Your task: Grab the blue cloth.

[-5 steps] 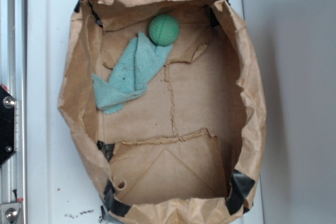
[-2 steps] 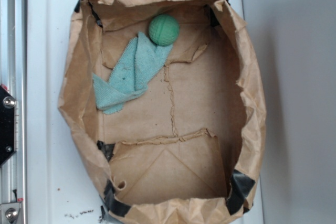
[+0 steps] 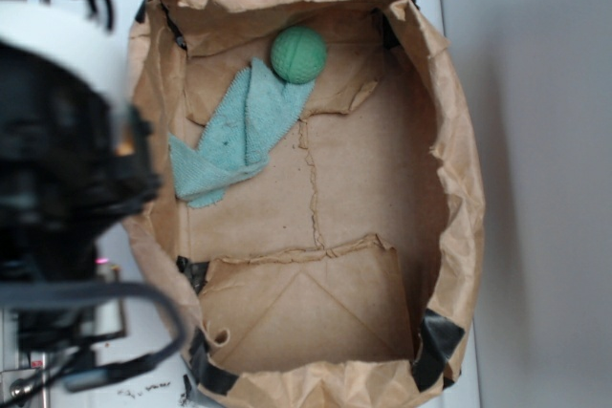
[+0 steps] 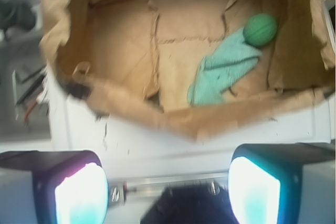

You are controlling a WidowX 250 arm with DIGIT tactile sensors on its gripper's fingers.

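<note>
The robot's gripper should next move to the blue cloth's folded end (image 3: 233, 177) (image 4: 198, 84), the one farthest from the green ball, and close there.
The blue cloth (image 3: 239, 136) is a pale teal terry cloth lying crumpled on the floor of a brown paper bag (image 3: 459, 150), toward its upper left. A round green ball (image 3: 298, 53) rests at the cloth's upper corner. In the wrist view the blue cloth (image 4: 223, 72) and the green ball (image 4: 260, 29) sit inside the bag, beyond its near wall. My gripper (image 4: 168, 190) is open, its two pads wide apart with nothing between them, hovering outside the bag over the white surface. In the exterior view the arm (image 3: 57, 179) is a blurred black mass left of the bag.
The bag's crumpled walls (image 4: 178, 121) stand up around the cloth, with black tape at the corners (image 3: 435, 341). The bag sits on a white surface (image 3: 96, 7). A metal rail (image 4: 173, 184) runs below the gripper.
The arm has swung into the exterior view at the left edge, where earlier none of it showed. The cloth, ball and bag have not moved.
</note>
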